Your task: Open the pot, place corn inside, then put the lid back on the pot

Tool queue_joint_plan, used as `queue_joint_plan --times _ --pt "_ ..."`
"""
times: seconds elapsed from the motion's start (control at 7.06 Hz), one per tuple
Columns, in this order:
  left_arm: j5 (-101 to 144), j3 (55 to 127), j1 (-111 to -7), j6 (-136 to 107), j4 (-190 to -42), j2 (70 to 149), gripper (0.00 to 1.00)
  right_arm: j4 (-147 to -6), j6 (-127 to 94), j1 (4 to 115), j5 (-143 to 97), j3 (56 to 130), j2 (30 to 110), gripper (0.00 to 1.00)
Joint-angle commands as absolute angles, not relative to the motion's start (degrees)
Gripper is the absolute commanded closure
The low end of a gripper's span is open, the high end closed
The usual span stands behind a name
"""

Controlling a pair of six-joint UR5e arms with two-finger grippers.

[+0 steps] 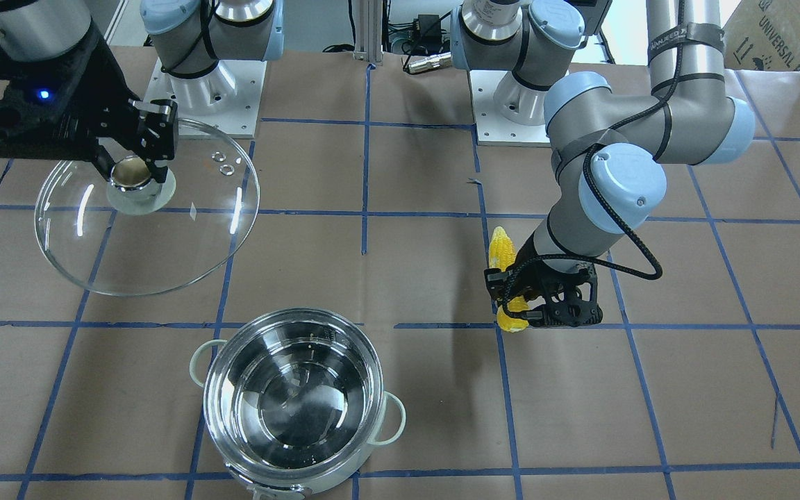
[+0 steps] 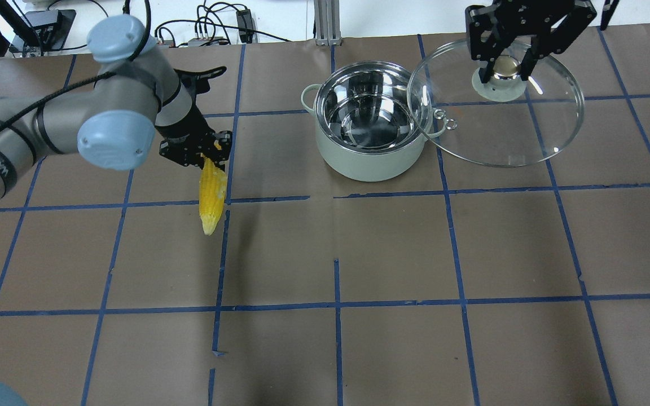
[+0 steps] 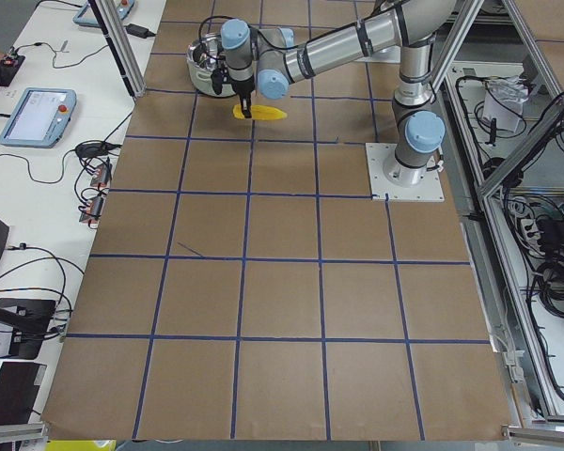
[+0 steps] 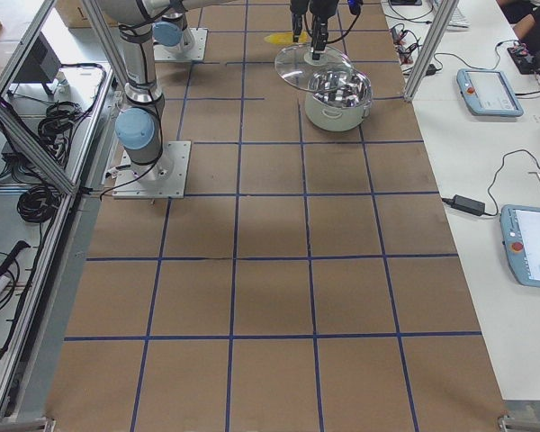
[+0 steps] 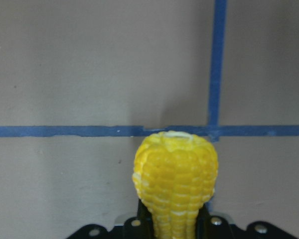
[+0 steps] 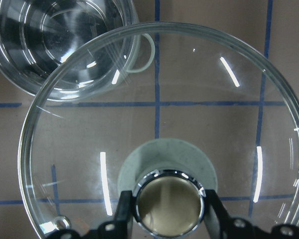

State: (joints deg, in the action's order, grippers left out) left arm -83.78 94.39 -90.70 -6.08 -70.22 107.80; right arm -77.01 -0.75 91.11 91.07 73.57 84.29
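Next, the left gripper releases the yellow corn on the shiny bottom of the open pot (image 1: 291, 425).
The pot (image 2: 367, 163) stands open and empty at the table's far middle; it also shows in the front view (image 1: 209, 396). My right gripper (image 2: 506, 65) is shut on the knob of the glass lid (image 2: 500, 132) and holds it in the air, to the pot's right in the overhead view. The right wrist view shows the lid (image 6: 189, 99) with the pot (image 6: 55, 45) beyond its edge. My left gripper (image 2: 203, 155) is shut on the yellow corn (image 2: 212, 194) and holds it low over the table, left of the pot. The corn shows at the bottom centre of the left wrist view (image 5: 175, 179).
Brown paper with a blue tape grid (image 2: 336, 197) covers the table. The arm bases (image 1: 205, 83) stand at the robot's side. Cables and a metal post (image 2: 325, 22) lie beyond the far edge.
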Motion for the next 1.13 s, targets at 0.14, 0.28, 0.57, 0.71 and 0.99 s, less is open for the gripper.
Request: queue_joint_plan --times 0.14,0.28,0.57,0.71,0.99 --pt "-82.26 71.52 -100.61 -16.94 -77.07 118.79 0.97 -77.17 -1.14 91.41 91.14 84.0 96.48 0.9" --pt "-82.35 66.84 -102.29 -18.35 -77.86 121.87 0.97 -77.34 -1.23 91.58 91.14 84.98 97.37 0.9" --pt "-82.01 60.85 -105.11 -19.07 -77.0 126.28 0.97 -77.52 -1.14 91.58 91.14 85.95 97.47 0.9" --pt "-81.83 56.47 -105.73 -19.42 -76.99 128.82 0.97 -78.74 -1.06 91.41 91.14 86.04 97.21 0.9" --pt "-82.61 48.2 -108.53 -20.65 -79.01 134.27 0.96 -79.37 -1.06 91.32 90.97 86.22 96.59 0.89"
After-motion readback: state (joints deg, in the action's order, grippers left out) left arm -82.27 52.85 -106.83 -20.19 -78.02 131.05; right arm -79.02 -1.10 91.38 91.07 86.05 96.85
